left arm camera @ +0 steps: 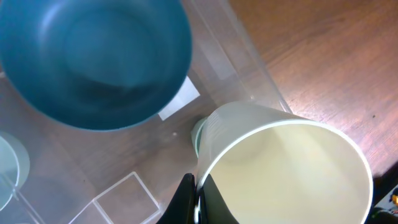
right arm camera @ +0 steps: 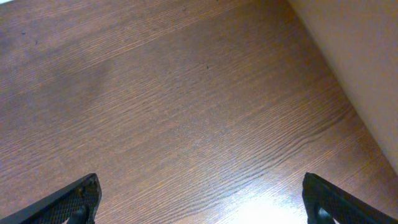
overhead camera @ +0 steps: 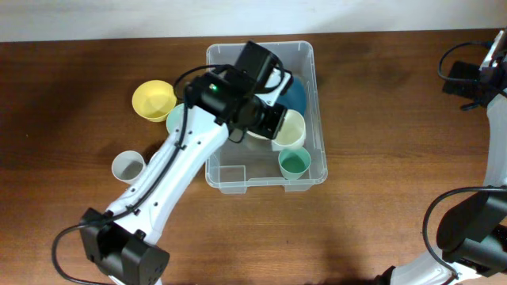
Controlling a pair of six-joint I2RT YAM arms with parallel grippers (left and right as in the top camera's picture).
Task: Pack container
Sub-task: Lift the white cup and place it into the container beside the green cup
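Next, I release the cream cup with my left gripper inside the green cup [overhead camera: 295, 159] in the clear plastic container.
The clear plastic container [overhead camera: 238, 176] stands at the table's middle. In it are a blue bowl [overhead camera: 298, 93] and a green cup [overhead camera: 294, 163]. My left gripper [overhead camera: 273, 119] is above the container, shut on a cream cup's rim. In the left wrist view the fingers [left arm camera: 199, 202] pinch the cup's [left arm camera: 292, 174] wall, with the blue bowl [left arm camera: 93, 56] behind and the white label [left arm camera: 180, 99] on the container floor [left arm camera: 118, 202]. My right gripper [right arm camera: 199, 199] is open and empty over bare wood at the far right.
A yellow bowl [overhead camera: 153, 100], a pale green bowl [overhead camera: 176, 119] partly under my left arm, and a grey cup [overhead camera: 127, 166] stand on the wood table left of the container. The table's far edge runs along the top [overhead camera: 356, 32].
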